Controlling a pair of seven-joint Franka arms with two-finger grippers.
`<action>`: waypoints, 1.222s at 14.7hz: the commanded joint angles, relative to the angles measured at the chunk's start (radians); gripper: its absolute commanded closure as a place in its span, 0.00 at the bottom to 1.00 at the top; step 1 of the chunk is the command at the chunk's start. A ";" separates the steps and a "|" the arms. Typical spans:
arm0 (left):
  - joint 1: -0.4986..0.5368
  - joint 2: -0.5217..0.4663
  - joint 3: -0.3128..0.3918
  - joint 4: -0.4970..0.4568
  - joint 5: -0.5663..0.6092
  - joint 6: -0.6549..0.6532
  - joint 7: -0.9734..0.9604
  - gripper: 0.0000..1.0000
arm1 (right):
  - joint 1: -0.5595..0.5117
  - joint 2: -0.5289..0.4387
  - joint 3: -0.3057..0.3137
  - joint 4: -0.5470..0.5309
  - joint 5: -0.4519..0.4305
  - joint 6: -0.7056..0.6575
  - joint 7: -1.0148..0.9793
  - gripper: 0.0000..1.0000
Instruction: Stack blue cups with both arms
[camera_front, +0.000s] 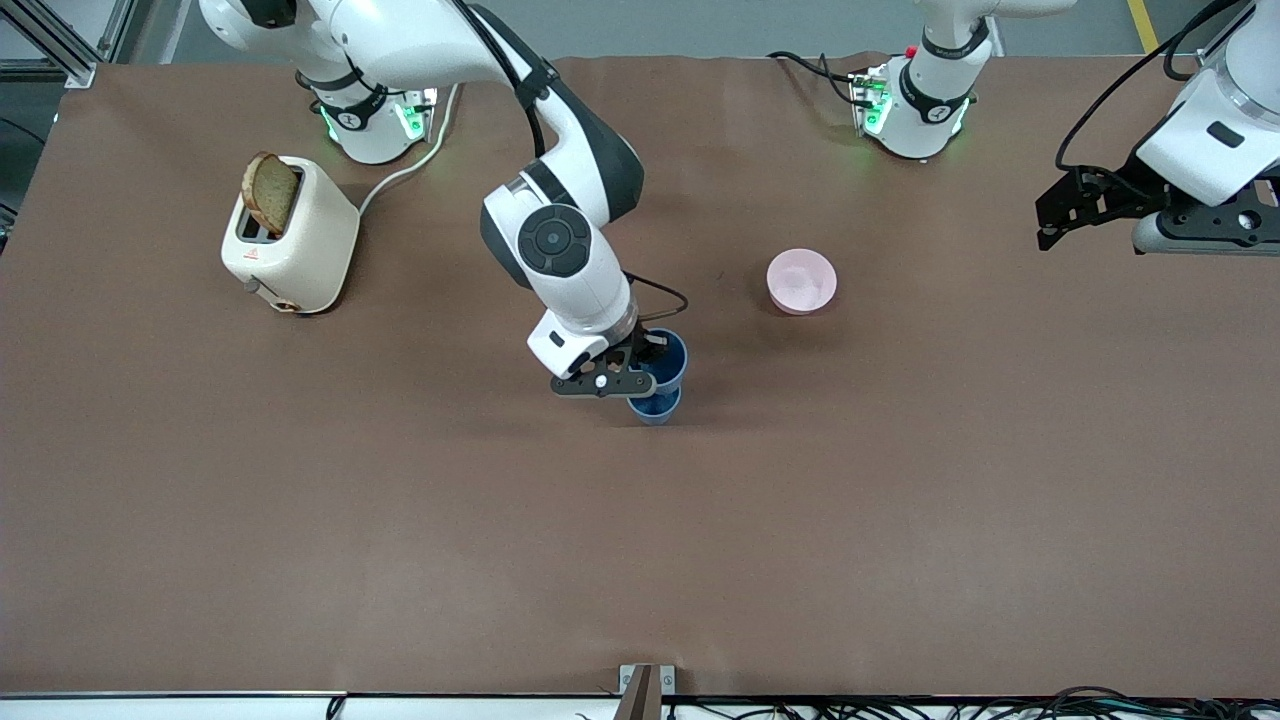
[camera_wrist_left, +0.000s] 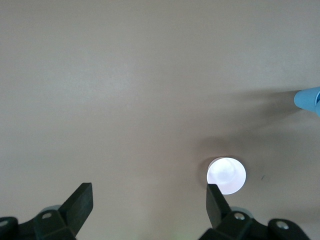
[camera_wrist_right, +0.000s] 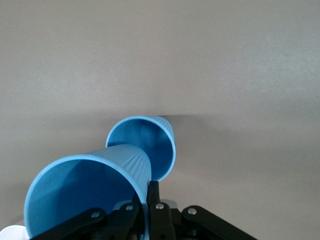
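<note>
The blue cup in my right gripper should be let go inside the second blue cup (camera_front: 655, 395) (camera_wrist_right: 144, 147) that stands upright on the table.
My right gripper (camera_front: 640, 368) is over the middle of the table, shut on the rim of one blue cup (camera_front: 667, 360). In the right wrist view its fingers (camera_wrist_right: 157, 192) pinch that cup's wall (camera_wrist_right: 90, 185). The held cup is tilted, with its base over the mouth of the second blue cup (camera_front: 655, 407), which stands upright on the table and also shows in the right wrist view (camera_wrist_right: 147, 142). I cannot tell whether the base is inside it. My left gripper (camera_front: 1047, 222) waits in the air at the left arm's end, open and empty, as the left wrist view (camera_wrist_left: 148, 200) shows.
A pink bowl (camera_front: 801, 281) stands toward the left arm's end, farther from the front camera than the cups; it also shows in the left wrist view (camera_wrist_left: 226, 175). A cream toaster (camera_front: 295, 245) with a bread slice (camera_front: 270, 192) stands at the right arm's end. Brown tabletop (camera_front: 640, 560).
</note>
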 joint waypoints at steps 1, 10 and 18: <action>-0.002 0.008 0.001 0.020 -0.006 -0.002 -0.007 0.00 | 0.003 0.013 -0.004 0.001 0.009 0.010 -0.006 0.99; -0.003 0.017 -0.001 0.023 -0.007 0.012 0.013 0.00 | -0.016 0.032 -0.007 0.006 0.008 0.019 -0.032 0.98; -0.006 0.020 -0.001 0.026 -0.006 0.012 0.012 0.00 | -0.020 0.023 -0.013 0.009 0.005 0.047 -0.035 0.00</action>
